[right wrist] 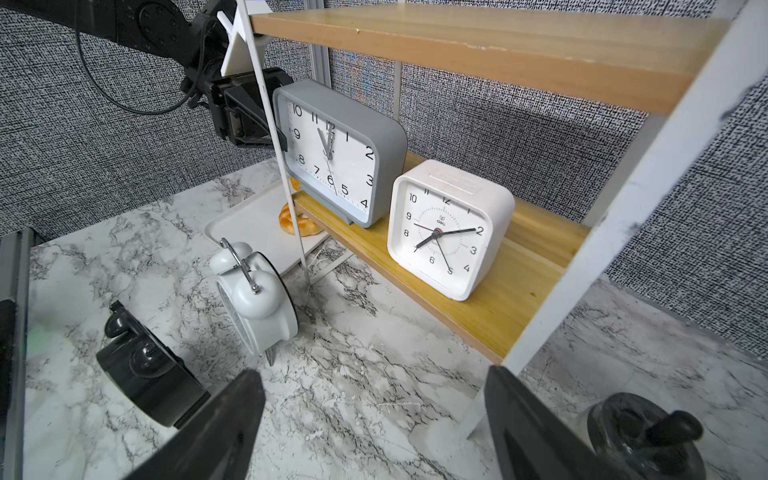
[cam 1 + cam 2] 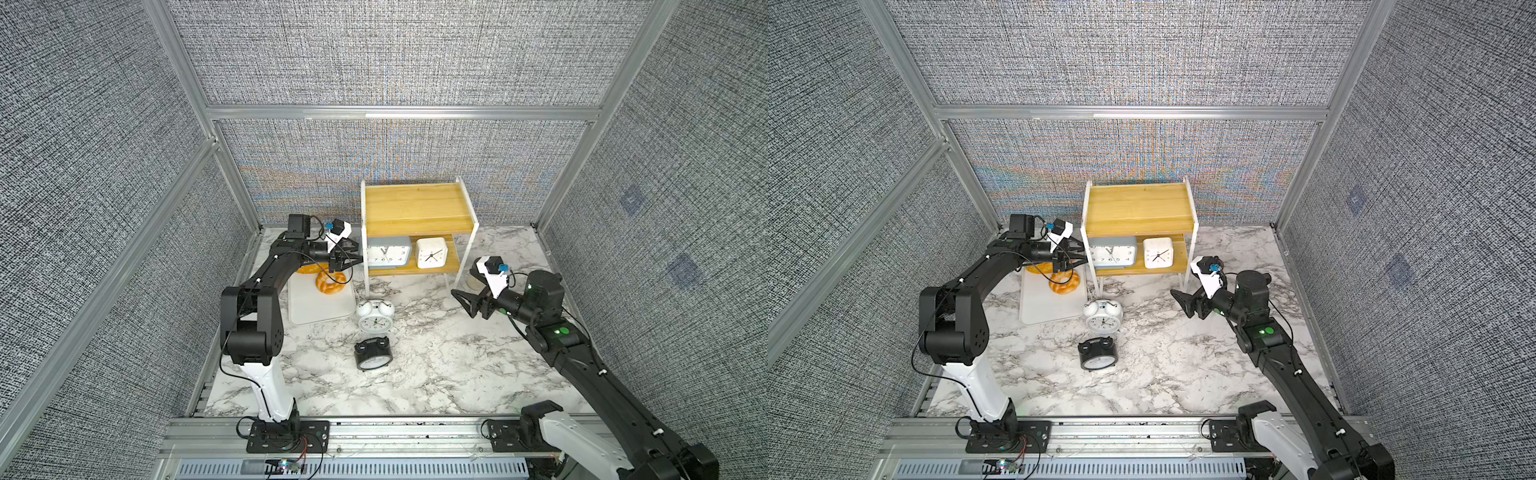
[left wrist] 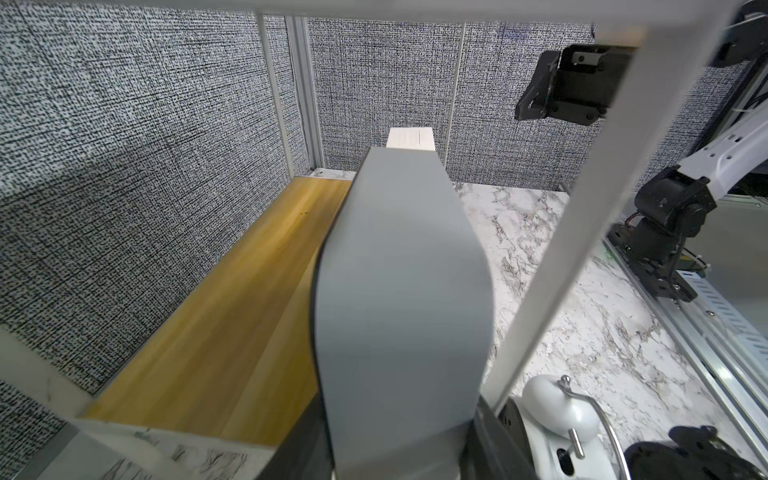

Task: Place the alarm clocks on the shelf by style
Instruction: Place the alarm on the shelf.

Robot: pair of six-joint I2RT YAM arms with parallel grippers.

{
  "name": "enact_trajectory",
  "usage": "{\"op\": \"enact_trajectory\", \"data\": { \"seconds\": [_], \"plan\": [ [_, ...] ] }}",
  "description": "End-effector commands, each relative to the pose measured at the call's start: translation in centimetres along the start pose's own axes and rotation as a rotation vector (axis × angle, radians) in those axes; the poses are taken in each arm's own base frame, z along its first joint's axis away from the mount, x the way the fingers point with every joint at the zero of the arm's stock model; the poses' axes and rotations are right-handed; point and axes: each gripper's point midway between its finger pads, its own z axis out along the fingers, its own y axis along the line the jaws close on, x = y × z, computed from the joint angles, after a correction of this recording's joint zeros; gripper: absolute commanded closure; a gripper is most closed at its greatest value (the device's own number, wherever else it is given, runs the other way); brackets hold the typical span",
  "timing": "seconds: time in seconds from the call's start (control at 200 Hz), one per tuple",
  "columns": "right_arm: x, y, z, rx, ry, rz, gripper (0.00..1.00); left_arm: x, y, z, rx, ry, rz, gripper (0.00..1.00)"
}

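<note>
The robot's left gripper needs to release the grey clock on the lower board, snug (image 2: 392, 267) next to the small white square clock.
The shelf (image 2: 419, 208) (image 2: 1138, 208) stands at the back of the marble table. On its lower board (image 1: 519, 282) the grey rectangular clock (image 2: 388, 251) (image 1: 340, 153) stands at the left, the small white square clock (image 2: 431, 252) (image 1: 449, 230) at the right. My left gripper (image 2: 358, 257) (image 3: 397, 444) reaches in from the shelf's left side, shut on the grey clock's (image 3: 399, 311) end. The white twin-bell clock (image 2: 375, 316) (image 1: 253, 299) and the black twin-bell clock (image 2: 373, 353) (image 1: 145, 365) rest on the table in front. My right gripper (image 2: 464, 303) (image 1: 374, 382) hovers open and empty near the shelf's right front leg.
A white tray (image 2: 320, 307) with a pretzel-shaped bread (image 2: 331, 282) lies left of the shelf, under my left arm. A small dark round jar (image 1: 644, 432) sits right of the shelf, by my right wrist. Fabric walls close in the table on three sides.
</note>
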Motion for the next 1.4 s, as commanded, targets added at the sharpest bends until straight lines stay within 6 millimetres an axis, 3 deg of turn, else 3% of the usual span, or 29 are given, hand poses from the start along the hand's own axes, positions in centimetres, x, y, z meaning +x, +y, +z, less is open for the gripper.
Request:
{"op": "enact_trajectory", "data": {
  "seconds": [0.0,1.001,1.396],
  "plan": [
    [-0.1,-0.1,0.0,0.005,-0.004,-0.013,0.13,-1.1,-0.2,0.2,0.038,-0.047,0.042,0.74],
    [-0.1,0.0,-0.1,0.007,-0.002,-0.019,0.13,1.1,0.2,1.4,0.055,-0.03,-0.009,0.7],
    [0.1,0.0,-0.1,0.004,0.001,-0.018,0.13,1.6,0.7,1.9,0.028,-0.016,-0.007,0.51]
  ]
}}
